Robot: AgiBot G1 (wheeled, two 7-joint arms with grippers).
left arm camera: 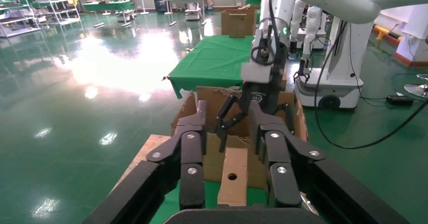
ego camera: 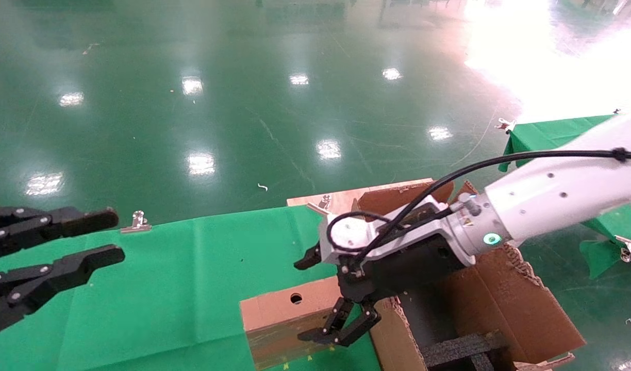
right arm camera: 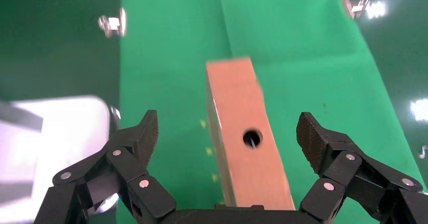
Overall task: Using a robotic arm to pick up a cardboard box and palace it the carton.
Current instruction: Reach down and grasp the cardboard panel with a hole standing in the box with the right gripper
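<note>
Next, I close my right gripper on the carton-side half (ego camera: pixel 327 299) (right arm camera: pixel 258 181) of the cardboard box, with one finger on each long side, just past the box's round hole.
The small flat cardboard box (ego camera: pixel 279 309) with a round hole in its top lies on the green cloth, close beside the carton. My right gripper (ego camera: pixel 315 299), on the white arm with the teal ring, hangs just above it, open, one finger on each side of the box and not touching it. In the right wrist view the box (right arm camera: pixel 237 98) runs lengthwise between the spread fingers of the right gripper (right arm camera: pixel 228 130). The big torn carton (ego camera: pixel 501 304) with black foam (ego camera: pixel 460 345) inside stands to the right. My left gripper (ego camera: pixel 112 237) is partly closed and opening at the far left.
The green cloth table (ego camera: pixel 166 288) has metal clips (ego camera: pixel 137 221) on its far edge. A wooden board (ego camera: pixel 346 196) lies behind the carton. A second green-covered table (ego camera: pixel 547 134) stands at the right. The left wrist view shows the box (left arm camera: pixel 234 173) and the carton (left arm camera: pixel 212 103) beyond the left gripper (left arm camera: pixel 227 115).
</note>
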